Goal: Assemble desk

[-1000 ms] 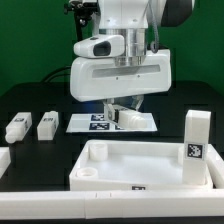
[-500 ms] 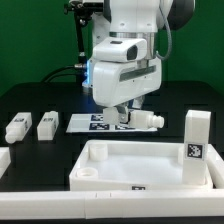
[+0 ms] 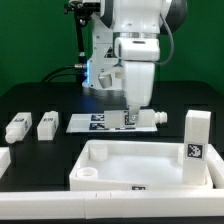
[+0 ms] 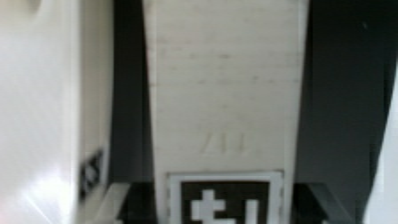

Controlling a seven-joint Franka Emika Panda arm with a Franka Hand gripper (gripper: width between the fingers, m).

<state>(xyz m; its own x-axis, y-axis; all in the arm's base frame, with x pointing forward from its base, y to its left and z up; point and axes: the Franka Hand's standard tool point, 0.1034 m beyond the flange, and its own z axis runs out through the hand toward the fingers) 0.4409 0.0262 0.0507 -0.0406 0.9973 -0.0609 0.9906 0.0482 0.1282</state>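
Next, my gripper sets the white leg down on the black table (image 3: 134,131) between the desk top and the marker board.
My gripper (image 3: 131,116) hangs just above the marker board (image 3: 82,122), shut on a white block leg (image 3: 150,118) that lies level and sticks out toward the exterior view's right. In the wrist view the same leg (image 4: 217,90) runs lengthwise between the jaws, and its black-and-white tag (image 4: 224,203) shows at the gripper (image 4: 222,208). The white tray-like desk top (image 3: 104,152) lies in front, with a round socket (image 3: 88,171) at its near corner. Another leg (image 3: 195,134) stands upright at the top's right end. Two more legs (image 3: 17,128) (image 3: 47,125) lie at the exterior view's left.
The table is black (image 3: 30,100). A white piece (image 3: 3,158) pokes in at the left edge. The arm's cables and base (image 3: 95,60) rise behind the marker board. A white surface (image 4: 36,110) runs beside the held leg in the wrist view.
The wrist has turned about a quarter turn, so the gripper housing now shows its narrow side. The held leg swung with it and now points to the exterior view's right.
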